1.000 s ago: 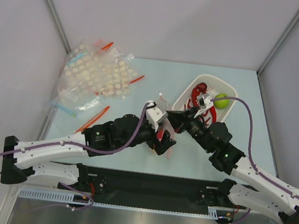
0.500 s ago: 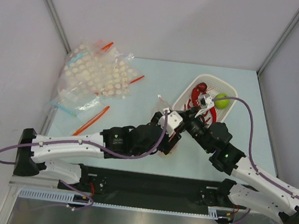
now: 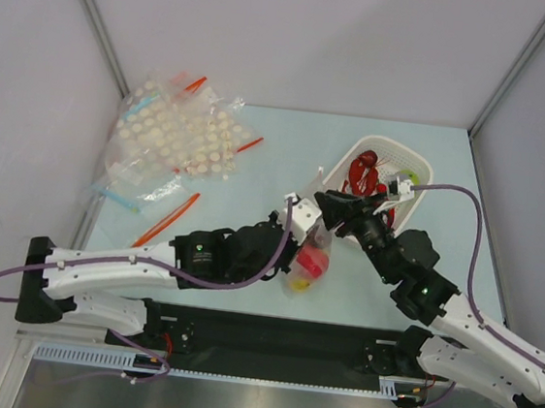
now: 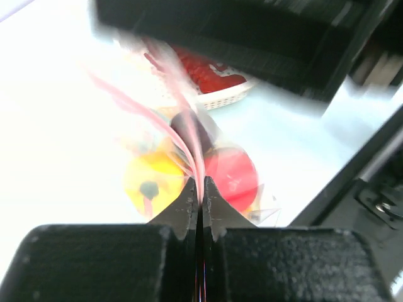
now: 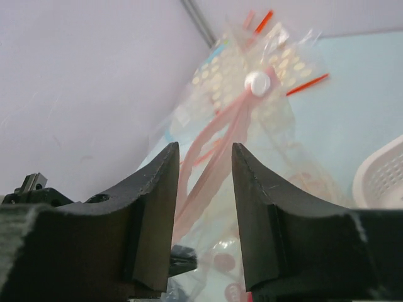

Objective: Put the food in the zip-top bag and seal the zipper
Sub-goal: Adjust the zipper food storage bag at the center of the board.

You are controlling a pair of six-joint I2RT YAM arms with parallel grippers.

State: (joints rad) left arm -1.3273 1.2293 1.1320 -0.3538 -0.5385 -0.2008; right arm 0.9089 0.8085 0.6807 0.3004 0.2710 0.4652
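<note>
The white slider is far from my left gripper. Next, my right gripper pinches the zipper's end point(image 5: 272, 75) beside the slider before my left gripper takes it.
The zip-top bag point(image 3: 312, 259) hangs at the table's middle with food inside: a red apple point(image 4: 232, 176), a yellow bell pepper point(image 4: 150, 182) and a dark purple fruit point(image 4: 194, 128). My left gripper point(image 4: 200, 184) is shut on the bag's pinkish-red zipper point(image 4: 184, 141), seen from above as the left gripper point(image 3: 301, 228) at the bag's top. My right gripper point(image 5: 204, 150) stands open just beside it, the zipper point(image 5: 211, 179) running behind the gap without touching the fingers point(image 5: 157, 207). From above, the right gripper point(image 3: 324, 203) is at the bag's upper edge. A red lobster point(image 3: 363, 171) and green apple point(image 3: 409, 176) lie in the basket.
A white basket point(image 3: 338, 180) stands at the right, close behind my right wrist. A heap of dotted clear bags point(image 3: 174, 135) lies at the back left, with orange-red zippers point(image 3: 167, 218) on some of them.
My left gripper has closed on the zipper. My right gripper has opened and let go of the bag. The bag has shifted right, and its food now shows below the left gripper.
</note>
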